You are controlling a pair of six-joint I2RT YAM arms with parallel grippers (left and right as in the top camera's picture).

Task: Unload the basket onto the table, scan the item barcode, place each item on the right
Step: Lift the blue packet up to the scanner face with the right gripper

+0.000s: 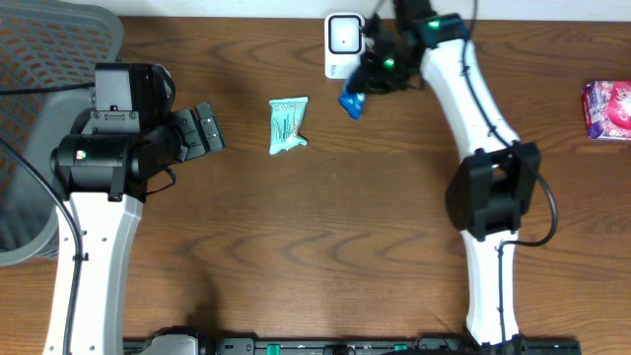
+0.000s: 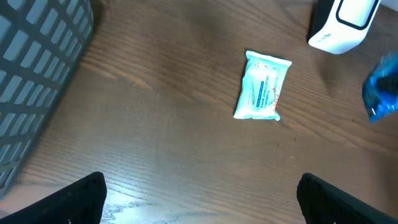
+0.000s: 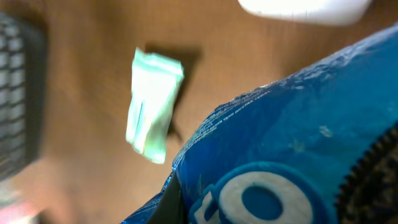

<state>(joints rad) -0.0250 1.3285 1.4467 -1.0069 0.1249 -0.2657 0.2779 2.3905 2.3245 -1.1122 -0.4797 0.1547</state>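
The pink packet has the bare wood (image 1: 613, 174) just in front of it. Next, I set the blue snack packet down there with my right gripper.
A blue snack packet (image 1: 352, 103) hangs just above the table at the back, with my right gripper (image 1: 373, 77) shut on it. It sits right below the white barcode scanner (image 1: 342, 41). In the right wrist view the blue packet (image 3: 292, 143) fills the lower right of the frame and hides most of the fingers, with the scanner (image 3: 305, 9) at the top edge. My left gripper (image 1: 209, 128) hovers open over bare wood at the left, holding nothing. A teal packet (image 1: 288, 125) lies flat between the arms, ahead of the left gripper (image 2: 200, 199) in its wrist view.
A pink packet (image 1: 609, 108) lies at the right table edge. A grey plastic basket (image 1: 49, 59) stands at the table's left side. The teal packet (image 2: 262, 86) lies left of the scanner (image 2: 343, 23).
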